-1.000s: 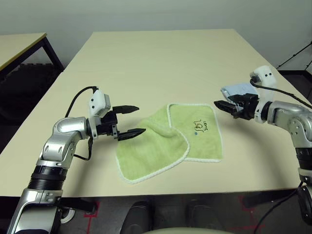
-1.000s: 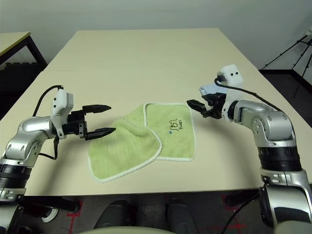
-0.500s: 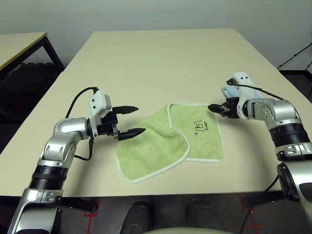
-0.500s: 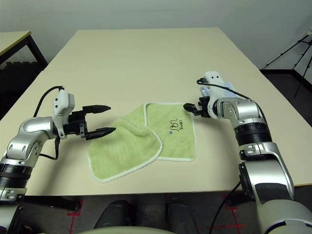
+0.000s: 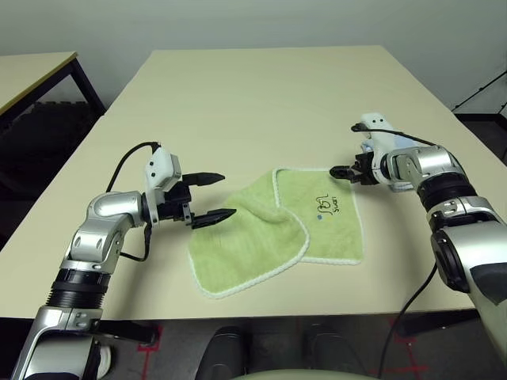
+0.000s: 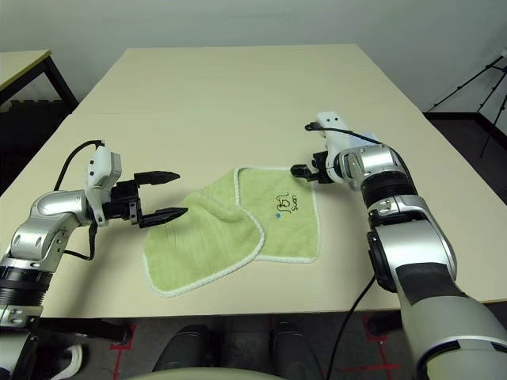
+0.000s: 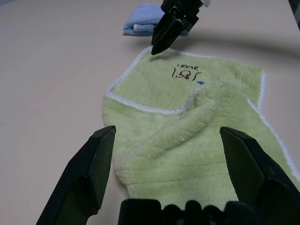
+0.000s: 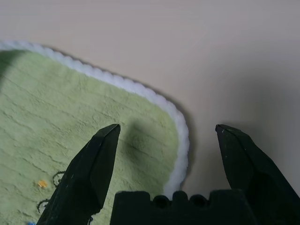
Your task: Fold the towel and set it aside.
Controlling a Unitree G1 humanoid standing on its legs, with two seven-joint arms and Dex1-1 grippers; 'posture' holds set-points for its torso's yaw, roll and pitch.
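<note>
The light green towel has a rumpled fold across its middle, so I will pinch the towel's far corner [image 8: 169, 121] with my right gripper and lift it up before folding.
The light green towel [image 5: 277, 226] lies on the table, its left part turned over the middle in a rumpled fold, its dark writing [image 5: 326, 204] facing up. My left gripper [image 5: 218, 195] hovers open at the fold's left edge, well above the table. Over the towel's far right corner stands my right gripper [image 5: 339, 171], open. The white-edged corner [image 8: 180, 140] lies between its fingers [image 8: 93, 159], and neither gripper holds anything.
A small folded light blue cloth [image 7: 145, 26] lies just beyond the right gripper [image 7: 168, 33]. The beige table [image 5: 261, 95] stretches bare behind the towel. A second table [image 5: 32, 71] stands at far left and a tripod leg [image 5: 483, 87] at far right.
My right gripper has swung left from beside the towel to its far right corner. The left arm and the towel have not moved.
</note>
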